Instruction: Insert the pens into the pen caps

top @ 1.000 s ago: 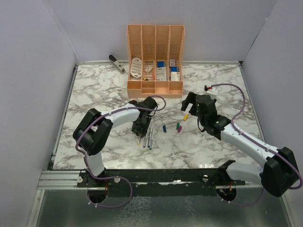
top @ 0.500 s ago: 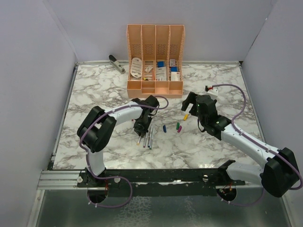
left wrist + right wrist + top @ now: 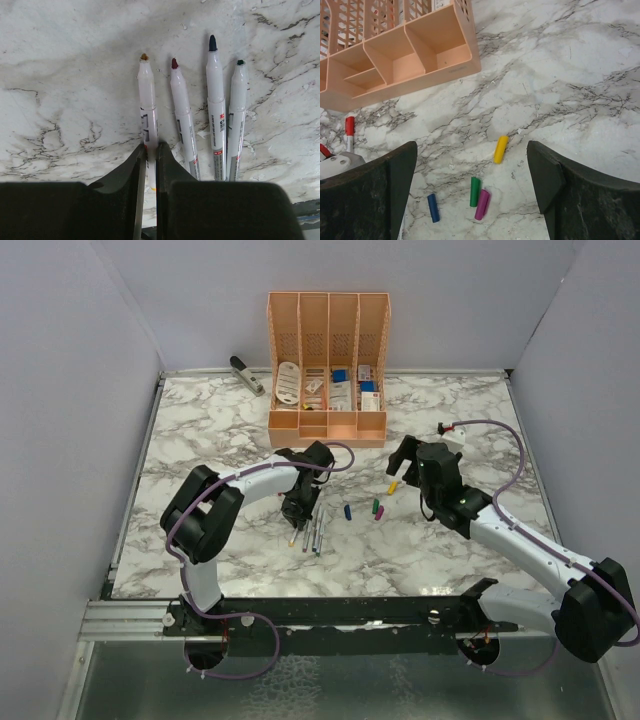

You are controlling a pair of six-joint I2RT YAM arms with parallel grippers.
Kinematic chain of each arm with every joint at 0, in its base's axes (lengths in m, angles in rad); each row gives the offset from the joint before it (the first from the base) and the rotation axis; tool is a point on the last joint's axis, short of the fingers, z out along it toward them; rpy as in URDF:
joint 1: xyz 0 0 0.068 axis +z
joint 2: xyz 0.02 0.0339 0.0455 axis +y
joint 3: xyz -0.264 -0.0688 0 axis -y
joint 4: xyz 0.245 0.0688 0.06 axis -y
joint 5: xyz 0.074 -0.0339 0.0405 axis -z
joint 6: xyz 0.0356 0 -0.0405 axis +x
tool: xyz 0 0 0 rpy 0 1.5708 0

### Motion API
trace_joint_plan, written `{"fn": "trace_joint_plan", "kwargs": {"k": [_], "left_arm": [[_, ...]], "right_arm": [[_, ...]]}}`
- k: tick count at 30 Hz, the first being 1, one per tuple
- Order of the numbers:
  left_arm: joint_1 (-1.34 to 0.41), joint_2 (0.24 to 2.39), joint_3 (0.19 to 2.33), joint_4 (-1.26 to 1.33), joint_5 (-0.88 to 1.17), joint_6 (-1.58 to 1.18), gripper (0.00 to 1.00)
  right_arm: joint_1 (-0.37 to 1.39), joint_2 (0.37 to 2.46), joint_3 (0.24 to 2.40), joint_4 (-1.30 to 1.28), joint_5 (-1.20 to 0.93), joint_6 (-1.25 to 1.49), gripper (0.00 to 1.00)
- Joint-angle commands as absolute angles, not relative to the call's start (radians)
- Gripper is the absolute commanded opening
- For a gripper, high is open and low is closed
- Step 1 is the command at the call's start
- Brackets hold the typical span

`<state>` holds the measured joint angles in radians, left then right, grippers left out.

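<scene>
My right gripper closes next on the middle of the yellow pen cap (image 3: 392, 487) (image 3: 501, 150), the loose cap nearest the peach desk organiser.
In the left wrist view several pale pens lie side by side, tips pointing away. My left gripper (image 3: 151, 148) is shut on the orange-tipped pen (image 3: 147, 100), with the pen's barrel pinched between both jaws. The red-tipped pen (image 3: 182, 120), dark-tipped pen (image 3: 215, 110) and green-tipped pen (image 3: 237, 115) lie free to its right. My right gripper (image 3: 471, 150) hangs open above the loose pen caps: yellow (image 3: 500, 149), green (image 3: 475, 191), magenta (image 3: 482, 204) and blue (image 3: 433, 207). It holds nothing. A red-ended white stick (image 3: 349, 131) shows at the left edge.
A peach desk organiser (image 3: 327, 350) with small items stands at the back centre. A grey stapler (image 3: 245, 373) lies at the back left. Grey walls close in the marble table (image 3: 200, 430) on three sides. The two arms stay apart, with a gap between them near the table's middle.
My left gripper's jaws have closed onto the orange-tipped pen. The right arm has drifted slightly right, still open.
</scene>
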<state>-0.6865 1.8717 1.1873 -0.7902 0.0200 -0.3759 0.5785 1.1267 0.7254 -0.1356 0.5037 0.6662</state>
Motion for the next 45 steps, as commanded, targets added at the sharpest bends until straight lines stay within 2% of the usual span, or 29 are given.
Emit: {"fn": "trace_joint_plan", "kwargs": {"k": [1, 14, 21, 29, 33, 38, 45], "left_arm": [[-0.675, 1.999, 1.051, -0.583, -0.01, -0.373, 0.0], [-0.643, 1.755, 1.121, -0.662, -0.071, -0.368, 0.0], [-0.641, 1.637, 1.153, -0.715, -0.102, -0.379, 0.0], [-0.64, 1.501, 1.158, -0.711, -0.2, -0.4, 0.0], [-0.638, 1.397, 1.113, -0.645, -0.248, -0.403, 0.0], [-0.632, 1.269, 1.033, -0.544, -0.246, -0.41, 0.0], [-0.626, 1.232, 1.0, -0.522, -0.229, -0.422, 0.0]], "right_arm": [[0.574, 1.137, 0.724, -0.169, 0.543, 0.688, 0.89], [0.574, 1.392, 0.855, -0.401, 0.582, 0.72, 0.83], [0.574, 1.424, 0.843, -0.345, 0.555, 0.706, 0.79], [0.574, 1.544, 0.886, -0.345, 0.541, 0.705, 0.62], [0.573, 1.592, 0.901, -0.334, 0.521, 0.719, 0.61], [0.574, 1.641, 0.925, -0.317, 0.511, 0.728, 0.55], [0.574, 1.685, 0.953, -0.295, 0.471, 0.725, 0.51]]}}
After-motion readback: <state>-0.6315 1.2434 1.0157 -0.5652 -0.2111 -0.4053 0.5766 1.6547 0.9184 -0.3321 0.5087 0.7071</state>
